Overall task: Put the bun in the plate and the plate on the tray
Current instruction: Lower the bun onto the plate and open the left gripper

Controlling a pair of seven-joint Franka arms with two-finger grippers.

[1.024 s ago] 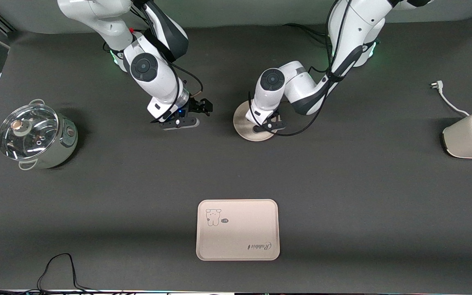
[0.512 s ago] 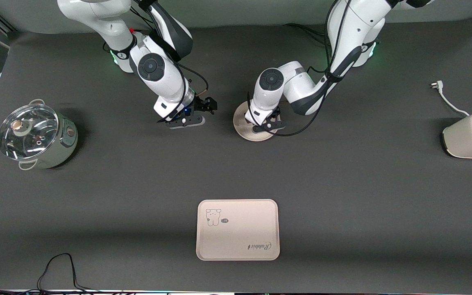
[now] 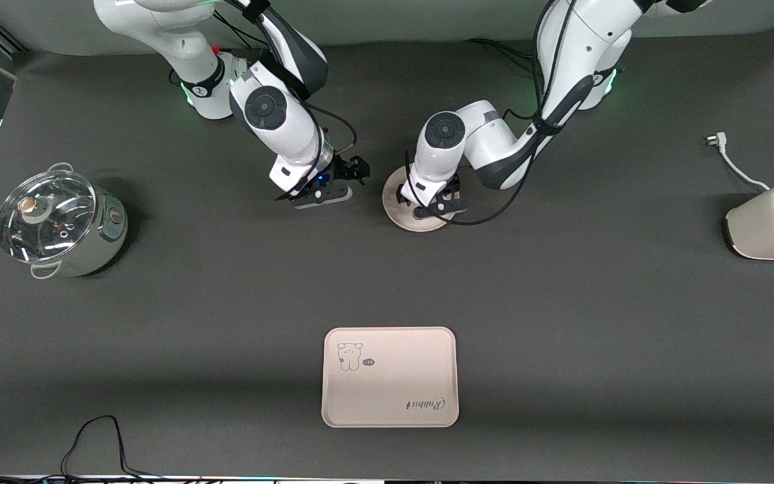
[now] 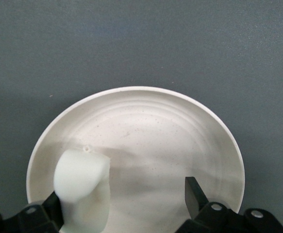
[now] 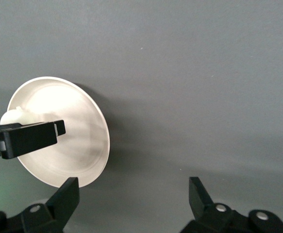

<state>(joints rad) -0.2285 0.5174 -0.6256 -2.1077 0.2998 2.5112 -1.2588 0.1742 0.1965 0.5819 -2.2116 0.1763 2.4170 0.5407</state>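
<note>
The plate's rim [image 3: 385, 197] [image 5: 108, 151], on the side facing the glass-lidded pot, should be gripped next by my right gripper, so it can carry the plate to the tray.
The round cream plate [image 3: 395, 200] lies on the dark table, farther from the front camera than the tray [image 3: 390, 376]. My left gripper [image 3: 428, 206] is low over the plate and hides the bun in the front view. In the left wrist view the white bun [image 4: 80, 182] sits in the plate [image 4: 146, 126] against one finger [image 4: 53, 206]; the other finger is well apart, so the gripper [image 4: 124, 199] is open. My right gripper [image 3: 353, 169] is open and empty beside the plate, toward the right arm's end. The right wrist view shows the plate [image 5: 78, 145] and the bun [image 5: 12, 116] ahead of the gripper [image 5: 131, 199].
A glass-lidded pot [image 3: 58, 222] stands at the right arm's end. A white toaster [image 3: 773, 222] with its plug cord [image 3: 729, 158] is at the left arm's end. A black cable [image 3: 91, 437] lies near the front edge.
My right gripper has moved toward the plate. My left gripper has stayed over the plate, shifting only slightly.
</note>
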